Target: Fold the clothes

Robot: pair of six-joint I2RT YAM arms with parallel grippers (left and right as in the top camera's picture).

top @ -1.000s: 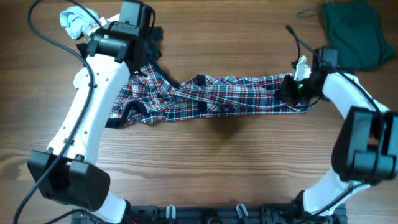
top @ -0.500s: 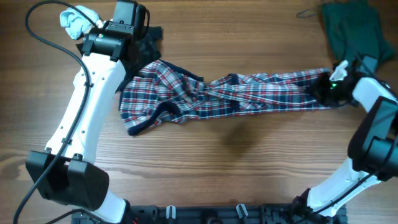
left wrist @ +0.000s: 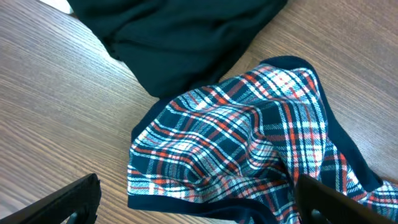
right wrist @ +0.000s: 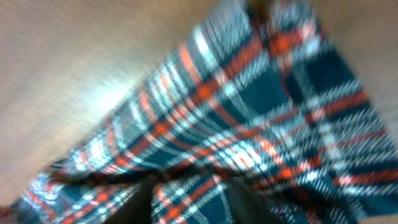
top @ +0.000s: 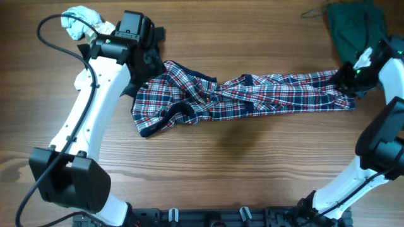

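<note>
The plaid garment reaches in a long piece toward the green garment, so next my right gripper grabs the plaid garment's far end [top: 343,103] and folds it back toward the middle.
The clothes, a red, white and navy plaid garment [top: 252,94], lie stretched in a long twisted band across the table, bunched at the left end. In the left wrist view its navy-trimmed corner [left wrist: 249,155] lies flat on the wood. My left gripper [top: 148,62] hovers over that left end, open wide [left wrist: 196,208], with nothing between its fingers. My right gripper [top: 351,75] is at the garment's far right end. In the blurred right wrist view its dark fingers [right wrist: 140,205] are closed with plaid cloth [right wrist: 236,118] held between them.
A dark navy cloth [left wrist: 186,37] lies just behind the plaid's left end, under the left arm [top: 154,44]. A crumpled white cloth [top: 79,22] sits at the back left corner. A green garment [top: 356,31] lies at the back right, close to the right gripper.
The right gripper pulled the garment's end rightward, stretching the plaid band across the table, and its jaws still hold the cloth. The left gripper stayed near the left end, open.
</note>
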